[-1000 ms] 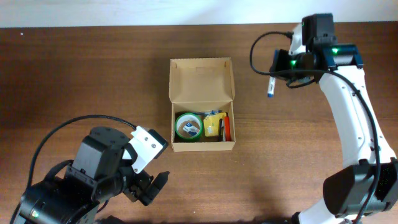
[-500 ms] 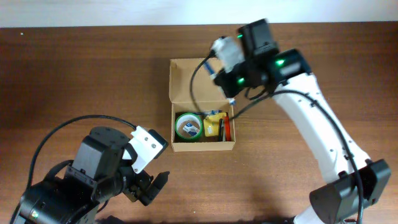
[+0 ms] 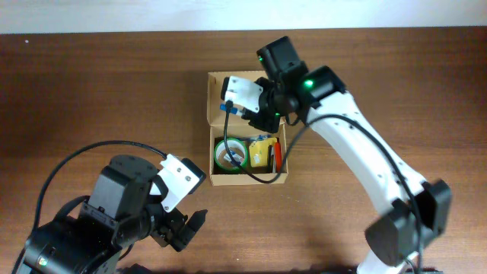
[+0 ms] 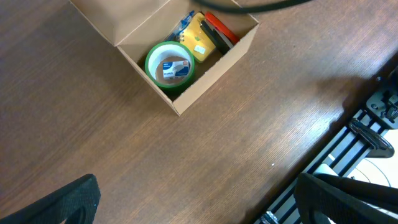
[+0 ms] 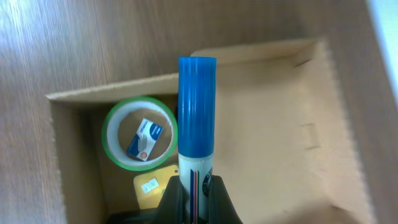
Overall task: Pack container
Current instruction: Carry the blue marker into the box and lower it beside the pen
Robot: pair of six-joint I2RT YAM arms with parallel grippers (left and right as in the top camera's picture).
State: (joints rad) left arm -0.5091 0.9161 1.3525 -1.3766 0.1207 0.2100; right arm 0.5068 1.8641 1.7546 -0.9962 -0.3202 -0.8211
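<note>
My right gripper has the white marker to put down. Next, I set it between the green tape roll and the box's back side (image 3: 247, 139) (image 5: 179, 157).
The container (image 3: 248, 180) is a tan cardboard box in the middle of the table, with its flap lid (image 3: 218, 95) open toward the back. Inside lie a green tape roll (image 3: 228, 154), a yellow item (image 3: 261, 154) and a red item (image 3: 278, 156). My right gripper (image 3: 234, 106) hovers over the open lid, shut on a white marker with a blue cap (image 5: 197, 106); its fingers (image 5: 175, 199) pinch the white barrel above the box's inside. My left gripper (image 3: 186, 230) stands open at the front left, well away from the box (image 4: 205, 68).
The left wrist view shows the table's front edge (image 4: 336, 124) with metal frame rails (image 4: 373, 134) beyond it. A black cable (image 3: 262, 180) from the right arm loops across the box front. Bare brown wood surrounds the box.
My right arm has swung from the back right of the table leftward, carrying the marker to a spot over the box lid. The left arm has not moved.
</note>
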